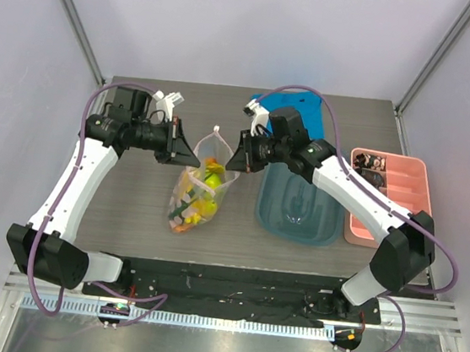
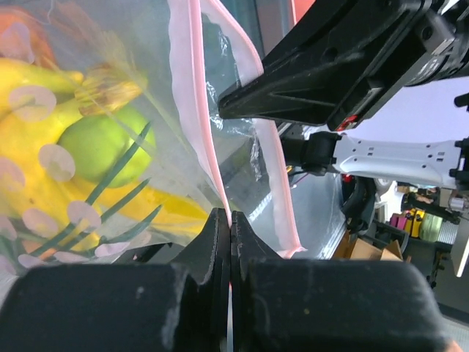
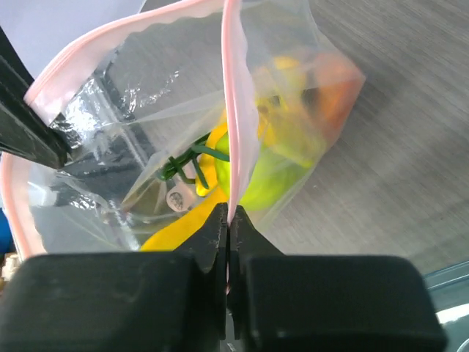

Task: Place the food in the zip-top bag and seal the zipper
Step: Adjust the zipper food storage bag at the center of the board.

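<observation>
I need to turn the bag and grip below the tab (image 1: 215,142) with my right gripper, because my grippers hold the sides of the bag's opening, away from the white slider tab.
The zip-top bag (image 1: 198,185) hangs between my two grippers at the table's middle, its mouth gaping open. Inside lie the yellow banana bunch (image 2: 29,139), the green pear-like fruit (image 2: 102,147), the green onion stalk (image 2: 121,183) and the orange carrot (image 3: 338,95). My left gripper (image 1: 184,148) is shut on the pink zipper strip (image 2: 198,110) at the mouth's left side. My right gripper (image 1: 232,154) is shut on the zipper strip (image 3: 236,110) at the mouth's right side. A small white slider tab (image 1: 216,130) sticks up at the mouth's far end.
A teal plastic tub (image 1: 299,207) lies right of the bag, with a blue folded cloth (image 1: 297,111) behind it. A pink tray (image 1: 390,194) with small dark and red pieces stands at the far right. Grey walls enclose the table.
</observation>
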